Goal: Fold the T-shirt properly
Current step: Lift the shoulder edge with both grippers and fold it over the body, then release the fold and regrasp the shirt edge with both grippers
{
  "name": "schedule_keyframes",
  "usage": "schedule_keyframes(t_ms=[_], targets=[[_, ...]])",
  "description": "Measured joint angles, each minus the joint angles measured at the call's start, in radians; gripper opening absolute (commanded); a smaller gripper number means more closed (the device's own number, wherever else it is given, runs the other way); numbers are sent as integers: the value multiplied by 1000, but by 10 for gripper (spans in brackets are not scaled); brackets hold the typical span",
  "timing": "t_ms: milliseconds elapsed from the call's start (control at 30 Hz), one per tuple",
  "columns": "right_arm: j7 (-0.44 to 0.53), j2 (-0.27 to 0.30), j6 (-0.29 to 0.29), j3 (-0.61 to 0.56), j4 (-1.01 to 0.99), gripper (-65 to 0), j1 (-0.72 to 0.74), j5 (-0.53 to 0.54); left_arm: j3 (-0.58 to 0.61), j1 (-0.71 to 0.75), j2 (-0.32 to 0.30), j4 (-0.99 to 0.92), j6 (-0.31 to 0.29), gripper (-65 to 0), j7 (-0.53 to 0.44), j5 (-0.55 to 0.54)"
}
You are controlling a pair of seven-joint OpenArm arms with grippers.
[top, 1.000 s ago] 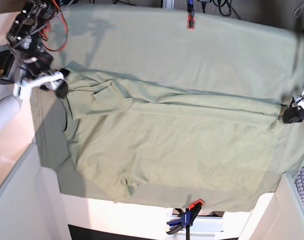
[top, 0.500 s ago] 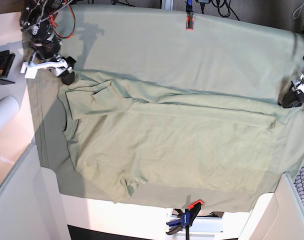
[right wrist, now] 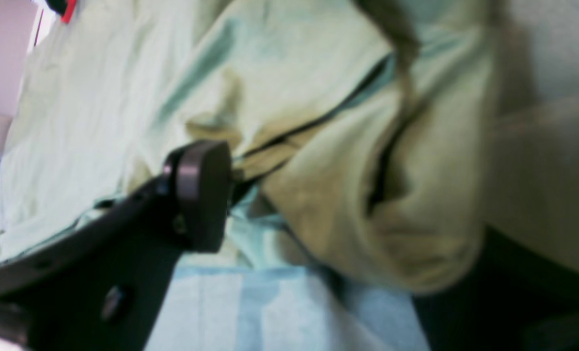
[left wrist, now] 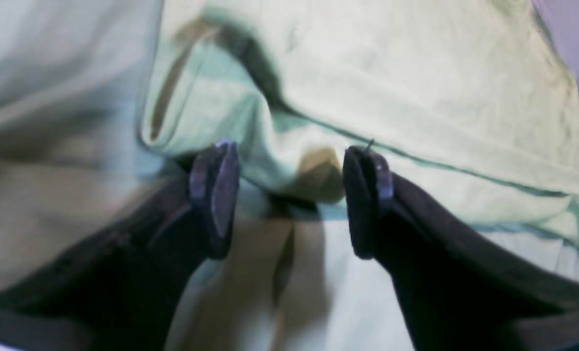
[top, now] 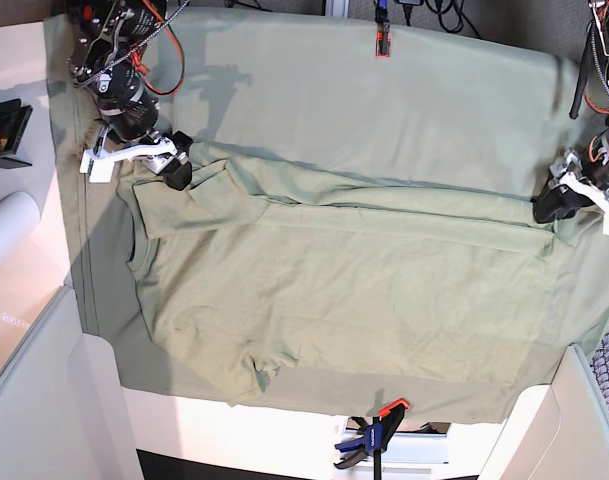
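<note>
The top part of the T-shirt lies in rumpled folds, so next I grab the crease's end (top: 544, 226) with my left gripper and, together with my right gripper, pull it toward the red clamp.
The pale green T-shirt (top: 344, 290) lies flat on the table, its top part folded down along a long crease. At the shirt's upper left corner in the base view, my right gripper (top: 174, 165) sits on the bunched sleeve. In the right wrist view this gripper (right wrist: 348, 229) is open, with the sleeve fold (right wrist: 367, 161) lying between its fingers (right wrist: 201, 195). My left gripper (top: 546, 208) stands at the right end of the crease. Seen from the left wrist, the left gripper (left wrist: 291, 200) is open and the shirt's edge (left wrist: 318, 170) lies just past its fingertips (left wrist: 216, 195).
A larger green cloth (top: 384, 110) covers the table under the shirt. A red clamp (top: 382, 42) pins it at the back edge and a blue and orange clamp (top: 374, 435) at the front. A white roll (top: 9, 225) and a black object (top: 4, 130) lie off the left side.
The right arm has swung rightwards and come down onto the sleeve corner. The left arm has moved inwards to the end of the crease. Both grippers remain open.
</note>
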Motion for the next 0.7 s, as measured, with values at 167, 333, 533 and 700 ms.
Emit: schedule_keyframes(t_ms=[167,333,533,700], targets=[[0,0,0,0,0,-250,0,0,0,-57,35,-50,87,-279,-52,56],[4,0,0,0,0,-254,0,0,-3,-135,43,-156,128,-283,-98,87],[10,0,-2,-1,-6,-650,-3,-13,-5,-152,40,-185,142,-650,-104,140],[-6,-3,-3,-1,-3,-650,-3,-6,-5,-149,34,-188,-31,-650,-14,119]])
